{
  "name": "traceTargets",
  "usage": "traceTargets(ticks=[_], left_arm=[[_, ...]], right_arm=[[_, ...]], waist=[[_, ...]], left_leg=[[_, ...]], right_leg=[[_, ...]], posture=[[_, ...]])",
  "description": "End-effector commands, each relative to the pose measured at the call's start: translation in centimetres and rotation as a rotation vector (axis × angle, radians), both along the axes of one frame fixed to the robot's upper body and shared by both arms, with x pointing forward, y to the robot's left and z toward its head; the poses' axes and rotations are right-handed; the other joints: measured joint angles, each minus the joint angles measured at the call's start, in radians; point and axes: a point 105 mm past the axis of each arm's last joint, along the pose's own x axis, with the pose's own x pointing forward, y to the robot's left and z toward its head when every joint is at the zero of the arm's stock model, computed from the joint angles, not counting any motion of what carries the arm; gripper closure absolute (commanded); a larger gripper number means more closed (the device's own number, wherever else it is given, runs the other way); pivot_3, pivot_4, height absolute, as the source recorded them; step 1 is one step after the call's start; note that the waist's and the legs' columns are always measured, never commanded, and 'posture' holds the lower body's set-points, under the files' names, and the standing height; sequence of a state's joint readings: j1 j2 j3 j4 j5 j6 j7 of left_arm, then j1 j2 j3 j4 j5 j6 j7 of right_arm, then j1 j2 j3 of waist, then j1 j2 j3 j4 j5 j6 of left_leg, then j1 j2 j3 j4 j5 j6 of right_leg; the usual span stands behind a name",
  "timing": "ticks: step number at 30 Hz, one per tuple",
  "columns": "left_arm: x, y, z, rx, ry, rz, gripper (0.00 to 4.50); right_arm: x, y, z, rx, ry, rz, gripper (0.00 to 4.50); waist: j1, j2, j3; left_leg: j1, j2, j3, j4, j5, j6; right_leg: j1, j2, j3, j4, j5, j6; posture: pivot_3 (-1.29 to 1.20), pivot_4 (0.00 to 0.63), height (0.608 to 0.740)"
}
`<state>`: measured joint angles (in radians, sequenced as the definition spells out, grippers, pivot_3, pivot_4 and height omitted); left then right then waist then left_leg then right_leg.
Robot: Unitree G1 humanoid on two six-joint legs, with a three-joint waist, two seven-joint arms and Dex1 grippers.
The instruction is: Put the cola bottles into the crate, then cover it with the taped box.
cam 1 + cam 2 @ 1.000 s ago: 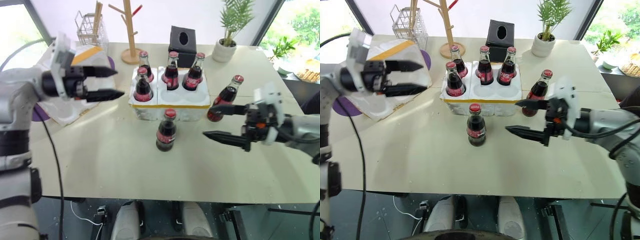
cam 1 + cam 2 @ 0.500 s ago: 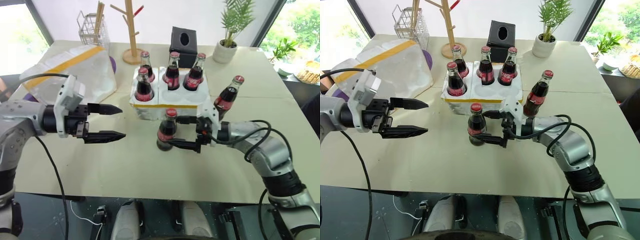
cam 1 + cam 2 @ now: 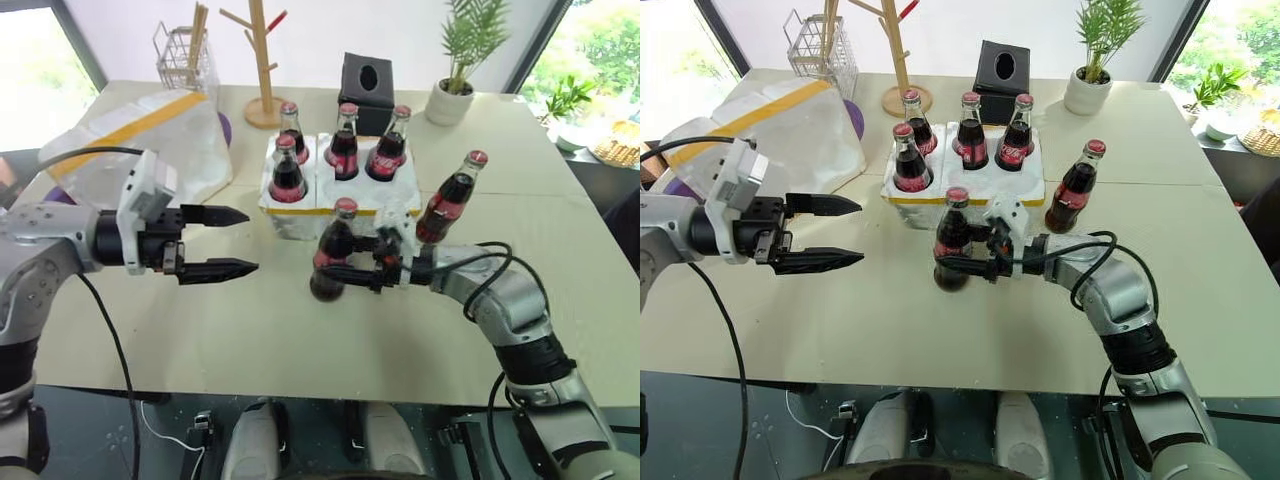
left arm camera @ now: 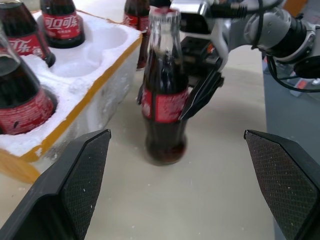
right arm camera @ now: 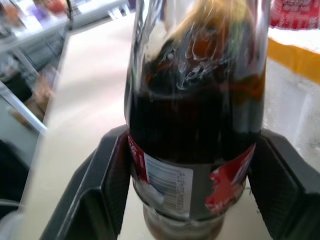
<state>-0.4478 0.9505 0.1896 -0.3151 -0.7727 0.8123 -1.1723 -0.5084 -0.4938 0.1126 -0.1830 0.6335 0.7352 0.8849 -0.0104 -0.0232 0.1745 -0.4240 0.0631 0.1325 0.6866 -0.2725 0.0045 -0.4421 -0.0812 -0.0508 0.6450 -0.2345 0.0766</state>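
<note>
The robot's right gripper should set the cola bottle down in the crate's empty front middle hole [image 3: 341, 192].
My right gripper [image 3: 358, 268] is shut on a cola bottle [image 3: 332, 262] just in front of the crate [image 3: 290, 222], and the bottle leans a little. The wrist views show this bottle [image 5: 195, 125] between the black fingers [image 5: 100, 190] and beside the crate [image 4: 85, 85]. Several cola bottles [image 3: 344, 140] stand in the crate's wells, with two front wells empty. Another cola bottle [image 3: 452, 196] stands on the table to the crate's right. To the left of the held bottle my left gripper [image 3: 252, 240] hangs open, holding nothing. The taped box [image 3: 150, 140] lies at the far left.
A black tissue box [image 3: 365, 80], a wooden peg tree [image 3: 262, 60], a wire rack [image 3: 185, 55] and a potted plant [image 3: 455, 95] line the table's far side. The table's front edge [image 3: 320, 398] runs below both arms.
My right gripper swept left to the bottle in front of the crate and shut on it; the bottle now leans and sits slightly higher. My left gripper came down and back from the taped box.
</note>
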Motion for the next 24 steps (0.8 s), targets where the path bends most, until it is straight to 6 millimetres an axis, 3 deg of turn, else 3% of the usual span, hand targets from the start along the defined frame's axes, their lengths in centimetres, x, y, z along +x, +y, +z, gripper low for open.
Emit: traceTargets(ticks=[1, 4, 7, 9, 13, 18, 24], left_arm=[[0.3, -0.1, 1.2, -0.012, -0.068, 0.011, 0.00], [0.4, -0.1, 1.3, -0.023, -0.076, 0.017, 0.00], [0.8, -0.2, 1.5, -0.035, -0.092, 0.029, 0.00], [1.0, -0.3, 1.7, -0.047, -0.103, 0.035, 0.00], [1.2, -0.5, 1.8, -0.060, -0.114, 0.041, 0.00], [1.3, -0.6, 1.8, -0.060, -0.120, 0.045, 0.00], [1.3, -0.4, 1.8, -0.059, -0.124, 0.054, 0.00]], right_arm=[[-1.8, -0.2, 9.0, 0.195, -0.161, 0.114, 1.80], [-0.4, -0.4, 12.2, 0.234, -0.207, 0.051, 1.80], [3.0, -0.4, 14.1, 0.200, -0.293, -0.119, 1.80], [5.1, -0.4, 13.8, 0.151, -0.316, -0.215, 1.80], [7.3, 0.1, 12.1, 0.066, -0.358, -0.287, 1.80], [7.7, 0.9, 10.0, -0.015, -0.379, -0.274, 1.80], [8.9, 0.3, 8.9, -0.040, -0.356, -0.355, 1.80]], waist=[[-0.001, 0.001, 0.001], [-0.005, 0.001, 0.001], [-0.005, 0.001, 0.000], [-0.005, 0.000, 0.000], [-0.003, 0.000, 0.000], [-0.007, 0.001, 0.001], [-0.008, 0.001, 0.001]], left_leg=[[0.000, 0.000, 0.000, 0.000, 0.000, 0.000], [0.000, 0.000, 0.000, 0.000, 0.001, -0.001], [0.002, 0.000, 0.000, -0.001, 0.001, -0.001], [0.002, 0.000, 0.000, -0.001, 0.001, -0.001], [-0.001, 0.000, 0.000, -0.001, 0.001, -0.001], [-0.001, 0.000, 0.001, -0.002, 0.004, -0.007], [0.000, 0.000, 0.000, -0.002, 0.004, -0.007]], right_leg=[[0.000, 0.000, 0.000, 0.000, 0.000, 0.000], [-0.001, 0.000, 0.000, 0.002, 0.000, -0.001], [0.000, 0.001, 0.000, 0.002, -0.001, -0.002], [0.000, 0.001, 0.000, 0.002, -0.001, -0.002], [-0.002, 0.000, 0.000, 0.002, -0.001, -0.002], [-0.003, 0.001, 0.000, 0.002, -0.001, -0.002], [-0.002, 0.001, 0.000, 0.003, -0.001, -0.002]], posture=[[0.00, 0.150, 0.740], [0.00, 0.150, 0.740], [0.00, 0.150, 0.740], [0.00, 0.150, 0.740], [0.00, 0.150, 0.740], [0.00, 0.150, 0.740], [0.00, 0.150, 0.740]])
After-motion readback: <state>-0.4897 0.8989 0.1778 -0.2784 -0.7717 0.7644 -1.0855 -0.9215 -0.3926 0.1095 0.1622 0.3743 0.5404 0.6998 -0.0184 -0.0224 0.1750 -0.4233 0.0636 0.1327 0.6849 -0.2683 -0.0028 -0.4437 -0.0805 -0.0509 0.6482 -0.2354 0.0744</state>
